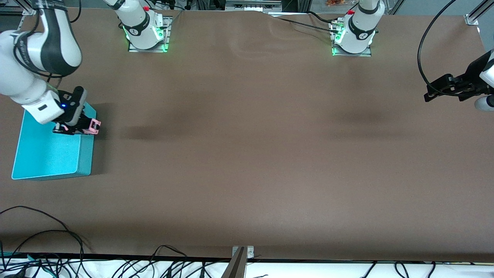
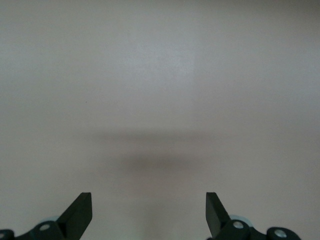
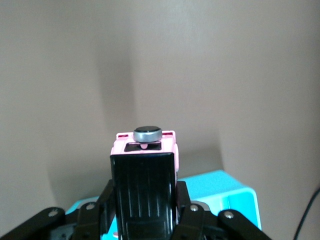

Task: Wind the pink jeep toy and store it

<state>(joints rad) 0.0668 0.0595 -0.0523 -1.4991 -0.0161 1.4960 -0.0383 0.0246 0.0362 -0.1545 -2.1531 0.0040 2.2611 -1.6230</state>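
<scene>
Next, my right gripper lets go of the pink jeep toy, now held in the air over the bin, in the teal bin (image 1: 68, 129), by the side of the bin that faces the middle of the table.
My right gripper (image 1: 79, 129) is shut on the pink jeep toy (image 1: 93, 126) and holds it in the air over the teal bin (image 1: 46, 154), at the bin's edge toward the table's middle. In the right wrist view the jeep (image 3: 145, 150) shows its black ribbed roof and a round spare wheel, clamped between my fingers (image 3: 186, 200), with the teal bin (image 3: 225, 192) below. My left gripper (image 1: 434, 92) is open and empty, up over bare table at the left arm's end; its fingers (image 2: 80, 212) show in the left wrist view.
The brown table (image 1: 247, 154) is bare apart from the bin. Both arm bases (image 1: 146, 31) stand along the table's edge farthest from the front camera. Loose cables (image 1: 46, 255) lie along the edge nearest that camera.
</scene>
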